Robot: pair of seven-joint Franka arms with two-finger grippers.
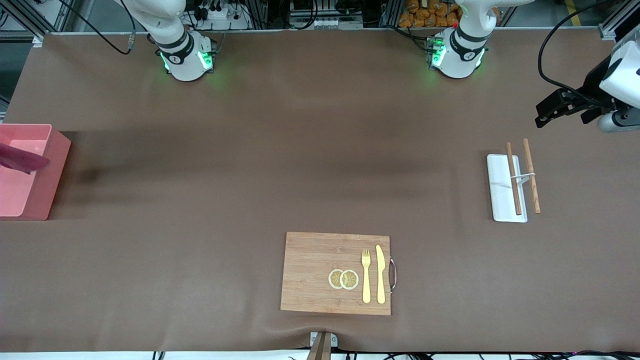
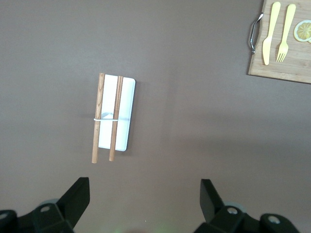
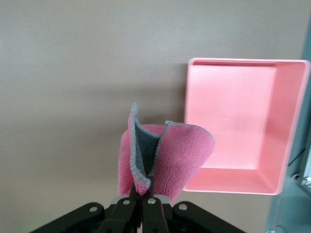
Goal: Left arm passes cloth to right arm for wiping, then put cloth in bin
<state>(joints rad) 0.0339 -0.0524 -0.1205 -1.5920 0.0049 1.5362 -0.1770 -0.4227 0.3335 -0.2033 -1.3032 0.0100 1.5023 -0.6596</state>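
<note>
The robot's right gripper will release the magenta-pink cloth on the empty bottom of the pink bin [image 1: 15, 179] [image 3: 229, 114], around its middle. The cloth is now still held well higher than the bin's rim.
The magenta-pink cloth [image 3: 167, 155] hangs folded from my right gripper [image 3: 142, 196], which is shut on its edge. In the right wrist view it hangs beside the open pink bin [image 3: 286, 126] and overlaps the bin's rim. In the front view the cloth [image 1: 22, 159] shows over the bin [image 1: 55, 170] at the right arm's end of the table; the right gripper itself is out of that view. My left gripper [image 1: 552, 112] is open and empty, up in the air at the left arm's end. In the left wrist view the left gripper [image 2: 144, 194] is over bare table.
A flat white tray [image 1: 500, 190] with two brown sticks [image 1: 514, 180] lies under the left gripper's area. A wooden board [image 1: 310, 275] nearest the front camera carries a yellow fork [image 1: 366, 275], knife [image 1: 380, 274] and two lemon slices [image 1: 343, 279].
</note>
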